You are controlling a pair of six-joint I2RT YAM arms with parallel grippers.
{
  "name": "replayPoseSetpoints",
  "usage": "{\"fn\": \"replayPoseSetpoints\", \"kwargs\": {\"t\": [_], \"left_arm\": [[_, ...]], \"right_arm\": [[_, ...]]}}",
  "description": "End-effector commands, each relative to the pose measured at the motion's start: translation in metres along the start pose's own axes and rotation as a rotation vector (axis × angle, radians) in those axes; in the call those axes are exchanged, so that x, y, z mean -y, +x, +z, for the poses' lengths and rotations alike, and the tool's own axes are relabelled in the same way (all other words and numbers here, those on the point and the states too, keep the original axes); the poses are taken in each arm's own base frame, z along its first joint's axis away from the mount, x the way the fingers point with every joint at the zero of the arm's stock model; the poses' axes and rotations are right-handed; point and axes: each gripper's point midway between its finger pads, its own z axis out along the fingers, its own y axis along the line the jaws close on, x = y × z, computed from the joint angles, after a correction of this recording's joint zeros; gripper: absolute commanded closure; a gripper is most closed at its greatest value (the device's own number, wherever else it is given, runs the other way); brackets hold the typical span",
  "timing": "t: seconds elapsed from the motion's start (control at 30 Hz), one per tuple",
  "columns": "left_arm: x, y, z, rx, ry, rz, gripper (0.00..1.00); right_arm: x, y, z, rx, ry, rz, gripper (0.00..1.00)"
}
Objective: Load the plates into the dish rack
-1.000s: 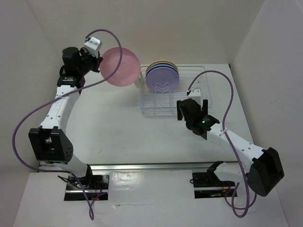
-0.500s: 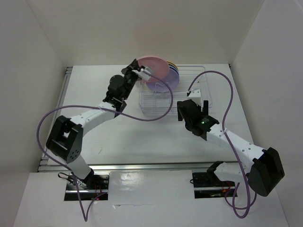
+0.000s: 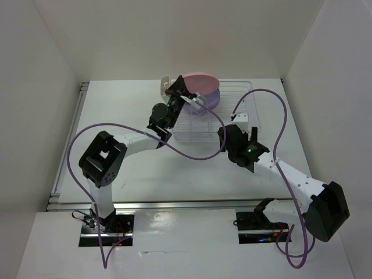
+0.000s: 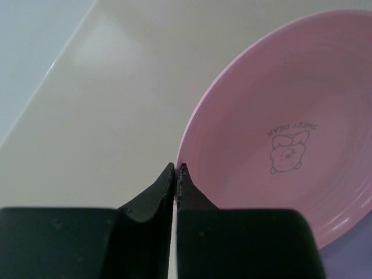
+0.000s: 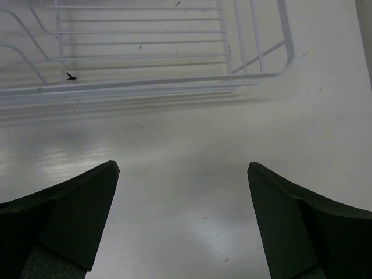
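Note:
Next, I let go of the pink plate with my left gripper in the dish rack (image 3: 203, 103), just in front of the lilac plate.
My left gripper (image 3: 185, 94) (image 4: 175, 167) is shut on the rim of the pink plate (image 3: 200, 81) (image 4: 279, 116), which has a small bear print. It holds that plate tilted over the left part of the white wire dish rack (image 3: 244, 96). A lilac plate (image 3: 211, 99) (image 4: 356, 257) stands in the rack just behind and below the pink one; any other plates are hidden behind them. My right gripper (image 3: 237, 130) (image 5: 183, 168) is open and empty, low over the table just in front of the dish rack's near edge (image 5: 145, 87).
White walls enclose the table on the left, back and right. A purple cable (image 3: 192, 152) loops from the left arm across the table in front of the rack. Another purple cable (image 3: 278, 125) arcs over the right arm beside the rack.
The left arm has swung the pink plate from the far left of the table rightward until it is over the rack by the standing plates. The right arm has barely moved.

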Motion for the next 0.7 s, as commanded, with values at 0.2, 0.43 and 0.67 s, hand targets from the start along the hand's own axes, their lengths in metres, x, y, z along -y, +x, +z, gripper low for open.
{"fn": "replayPoseSetpoints", "kwargs": {"t": [0.2,0.43,0.67], "left_arm": [[-0.002,-0.033,0.004,0.114,-0.065,0.058,1.0],[0.034,-0.022,0.009,0.109,-0.018,0.074,1.0],[0.055,-0.007,0.022,0.093,-0.005,0.082,1.0]], "right_arm": [[0.009,-0.014,-0.012,0.009,0.042,0.036,0.0],[0.02,-0.012,-0.022,-0.004,0.048,0.031,0.0],[0.023,-0.01,-0.026,-0.02,0.056,0.048,0.0]]}}
